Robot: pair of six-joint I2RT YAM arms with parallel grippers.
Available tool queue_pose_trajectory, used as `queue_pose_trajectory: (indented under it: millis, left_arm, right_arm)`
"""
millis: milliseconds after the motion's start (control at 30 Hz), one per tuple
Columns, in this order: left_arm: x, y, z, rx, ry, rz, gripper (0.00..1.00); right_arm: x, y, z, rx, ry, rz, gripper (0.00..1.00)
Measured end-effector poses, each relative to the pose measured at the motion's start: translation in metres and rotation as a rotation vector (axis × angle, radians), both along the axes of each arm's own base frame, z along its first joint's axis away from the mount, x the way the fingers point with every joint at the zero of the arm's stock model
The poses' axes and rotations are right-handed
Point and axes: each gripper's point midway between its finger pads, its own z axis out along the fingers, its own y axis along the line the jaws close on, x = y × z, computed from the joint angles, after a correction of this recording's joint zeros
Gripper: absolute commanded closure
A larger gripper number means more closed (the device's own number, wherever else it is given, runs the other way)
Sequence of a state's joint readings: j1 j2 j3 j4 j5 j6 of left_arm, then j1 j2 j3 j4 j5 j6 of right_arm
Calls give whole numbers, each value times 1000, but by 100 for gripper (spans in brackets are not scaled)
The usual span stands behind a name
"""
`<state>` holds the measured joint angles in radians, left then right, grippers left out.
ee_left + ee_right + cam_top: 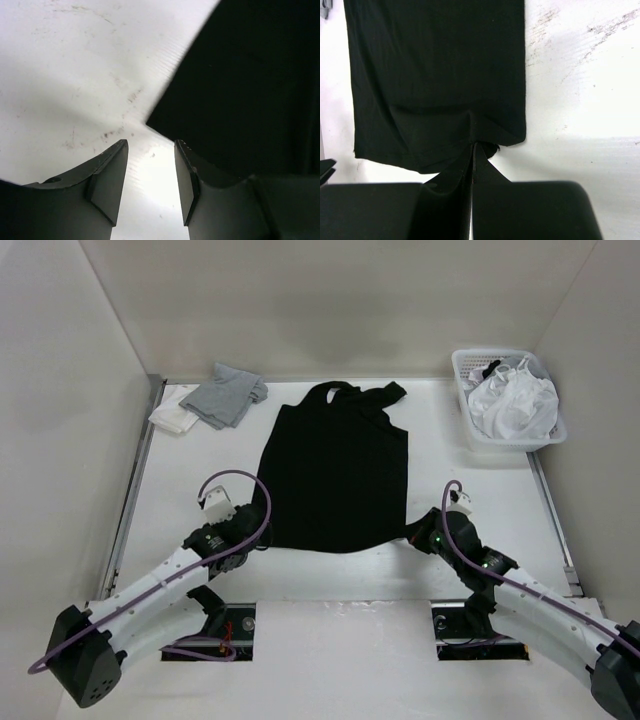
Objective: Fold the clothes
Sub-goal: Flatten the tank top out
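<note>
My left gripper's open fingers are just short of the tank top's free hem corner, so my left gripper should pinch that corner (163,121) before both grippers lift the hem.
The clothes, a black tank top (335,470), lie flat in the middle of the white table, neck end far and hem near. My left gripper (258,538) is open just off the hem's near left corner. In the left wrist view that gripper (150,144) has only bare table between its fingers, and the tank top corner lies just beyond the tips, apart from them. My right gripper (418,537) is at the near right corner. In the right wrist view it (475,146) is shut on the hem of the tank top, which bunches at the tips.
A folded grey garment (225,395) lies at the far left, partly over a white one (172,418). A white basket (512,446) holding white garments (515,405) stands at the far right. Walls close in the table on the left, back and right.
</note>
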<state>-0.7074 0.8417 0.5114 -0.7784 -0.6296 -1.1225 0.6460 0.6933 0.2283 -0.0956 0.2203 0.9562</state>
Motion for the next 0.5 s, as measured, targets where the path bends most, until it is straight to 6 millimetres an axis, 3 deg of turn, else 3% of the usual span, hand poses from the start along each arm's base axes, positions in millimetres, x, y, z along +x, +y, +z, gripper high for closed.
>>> queue_pose_trajectory:
  millis: [200,367,500]
  left_arm:
    - [12,9,-24,-15,22,45,60]
    - [21,3,-35,-30,46,15,61]
    - [22,-5,-44,-43,78,-14,72]
  right_arm:
    - [0,0,0,0,2,2,100]
    - [0,0,0,1,2,3,100]
    - [0,0,0,1,2,3,100]
